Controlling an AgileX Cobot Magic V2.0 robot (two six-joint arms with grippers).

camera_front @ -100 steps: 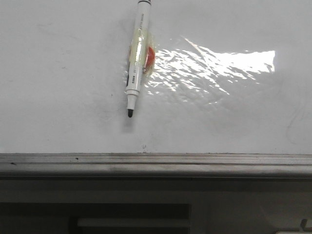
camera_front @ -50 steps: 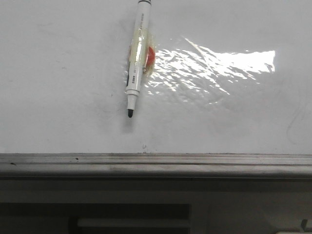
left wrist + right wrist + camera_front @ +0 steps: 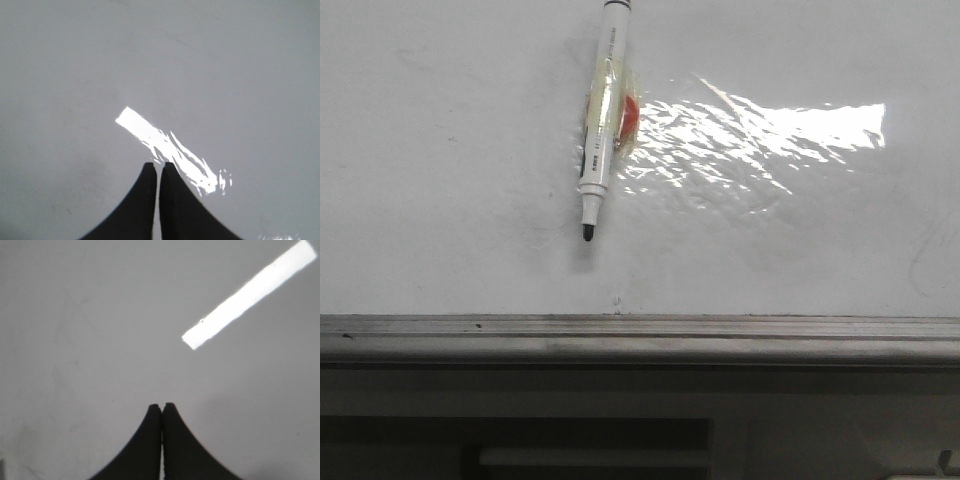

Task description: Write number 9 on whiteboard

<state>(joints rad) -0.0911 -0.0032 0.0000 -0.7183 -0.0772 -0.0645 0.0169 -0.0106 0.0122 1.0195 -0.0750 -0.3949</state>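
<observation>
Next, I close my left gripper on the body (image 3: pixel 595 170) of the white marker pen, between its yellowish tape and its black tip.
The whiteboard (image 3: pixel 440 180) fills the front view, glossy white with wrinkled film and a grey metal rim (image 3: pixel 640 335) along its near edge. A white marker pen (image 3: pixel 599 130) with a black tip lies on it, uncapped, tip toward the rim, with yellowish tape and an orange patch at its middle. No clear number 9 is in view; only a faint curved line (image 3: pixel 920 250) shows near the right edge. My left gripper (image 3: pixel 157 165) is shut and empty over bare board. My right gripper (image 3: pixel 162 406) is also shut and empty. Neither gripper appears in the front view.
A tiny dark squiggle (image 3: pixel 616 299) sits just above the rim. Bright glare (image 3: pixel 760 135) lies on the film to the right of the pen. Below the rim is a dark frame with a recess (image 3: pixel 520 440).
</observation>
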